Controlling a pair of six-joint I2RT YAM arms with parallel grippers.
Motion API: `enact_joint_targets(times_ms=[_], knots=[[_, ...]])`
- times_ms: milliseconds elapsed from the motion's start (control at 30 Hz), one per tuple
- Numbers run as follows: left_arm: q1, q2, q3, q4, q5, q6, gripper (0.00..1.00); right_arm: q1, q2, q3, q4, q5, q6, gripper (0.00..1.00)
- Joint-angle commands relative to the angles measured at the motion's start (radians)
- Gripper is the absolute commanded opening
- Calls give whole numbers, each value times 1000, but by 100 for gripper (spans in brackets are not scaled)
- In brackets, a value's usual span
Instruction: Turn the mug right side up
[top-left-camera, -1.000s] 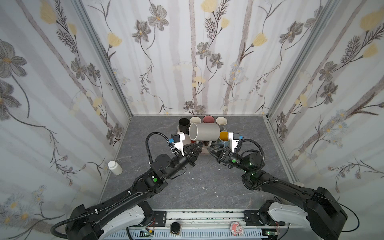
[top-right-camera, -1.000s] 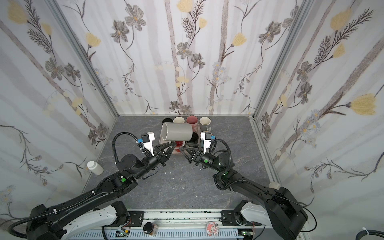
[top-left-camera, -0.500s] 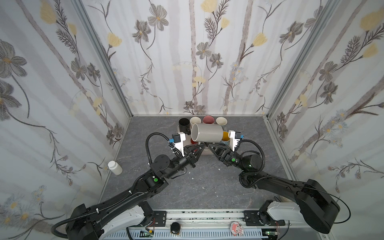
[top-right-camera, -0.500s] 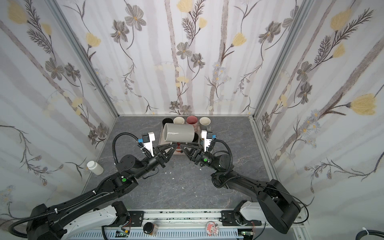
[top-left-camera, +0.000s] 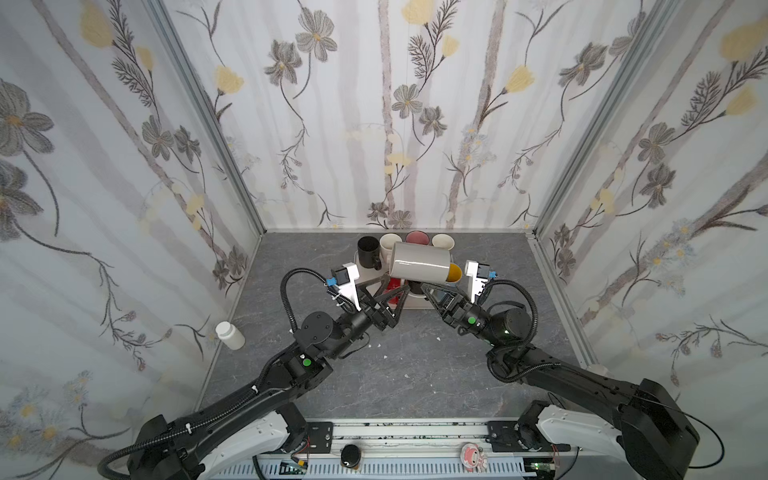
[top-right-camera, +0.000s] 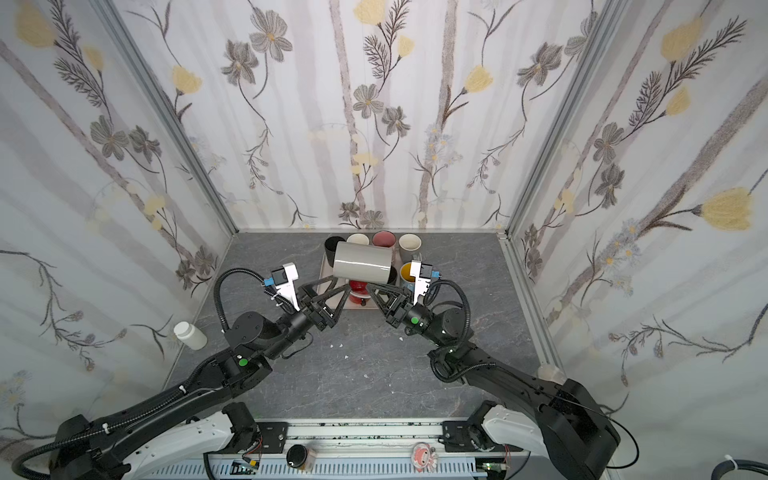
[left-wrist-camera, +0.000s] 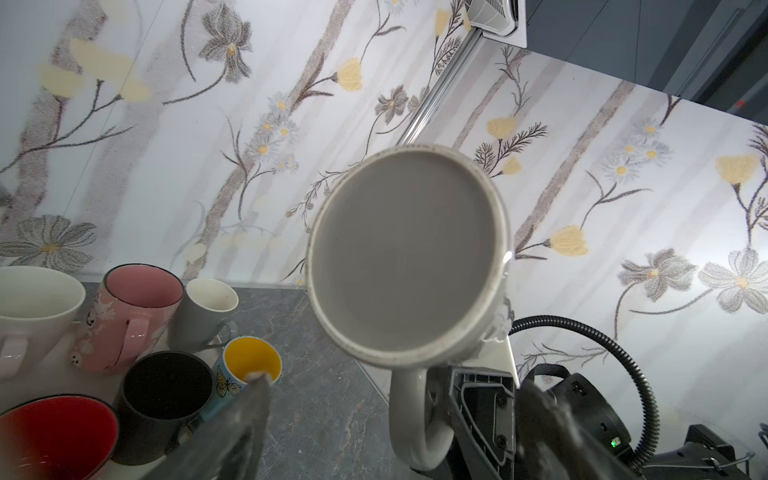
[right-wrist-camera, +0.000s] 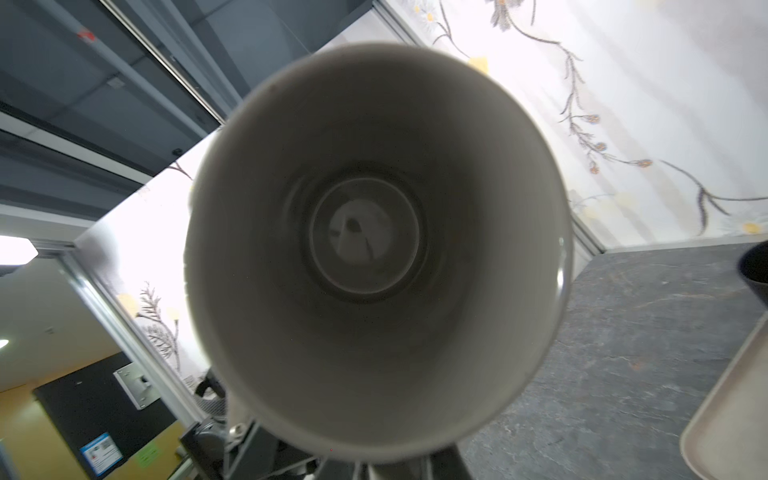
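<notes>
The robot's right gripper will release the grey mug on the near corner of the pale tray (top-left-camera: 368, 299) (right-wrist-camera: 737, 441) next to the red-lined mug.
A grey mug (top-left-camera: 419, 262) (top-right-camera: 361, 264) hangs in the air on its side above the tray. Its base (left-wrist-camera: 407, 257) faces the left wrist camera and its mouth (right-wrist-camera: 374, 249) faces the right wrist camera. My right gripper (top-left-camera: 424, 287) (top-right-camera: 372, 287) (right-wrist-camera: 397, 471) is shut on the mug's handle (left-wrist-camera: 415, 415) from below, with one finger (left-wrist-camera: 478, 407) right beside the loop. My left gripper (top-left-camera: 397, 284) (top-right-camera: 340, 284) (left-wrist-camera: 399, 380) is open under the mug's base end. Its fingers (left-wrist-camera: 249, 415) are spread wide and touch nothing.
A pale tray (top-left-camera: 415, 306) (top-right-camera: 322, 282) at the back holds several upright mugs: black (top-left-camera: 369, 252), pink (left-wrist-camera: 129, 316), yellow-lined (left-wrist-camera: 249, 361), red-lined (left-wrist-camera: 54, 436). A white bottle (top-left-camera: 230, 336) (top-right-camera: 190, 336) stands by the left wall.
My left gripper was shut at the mug and now stands wide open. My right gripper has closed on the handle. The mug has shifted slightly to the right.
</notes>
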Motion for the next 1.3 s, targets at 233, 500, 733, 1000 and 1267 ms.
enact_joint_targets(times_ms=[233, 500, 733, 1000, 1267], knots=[[3, -141, -4, -246, -398, 50, 100, 54, 42, 333, -838, 440, -305, 0], [2, -227, 18, -349, -542, 131, 100, 207, 392, 689, -1209, 656, -493, 0], [3, -330, -5, -365, -577, 171, 100, 233, 701, 969, -1367, 635, -563, 0], [3, -380, -11, -397, -583, 182, 100, 230, 947, 1235, -1539, 678, -616, 0], [3, -403, -26, -397, -574, 193, 100, 221, 1064, 1349, -1621, 711, -644, 0]])
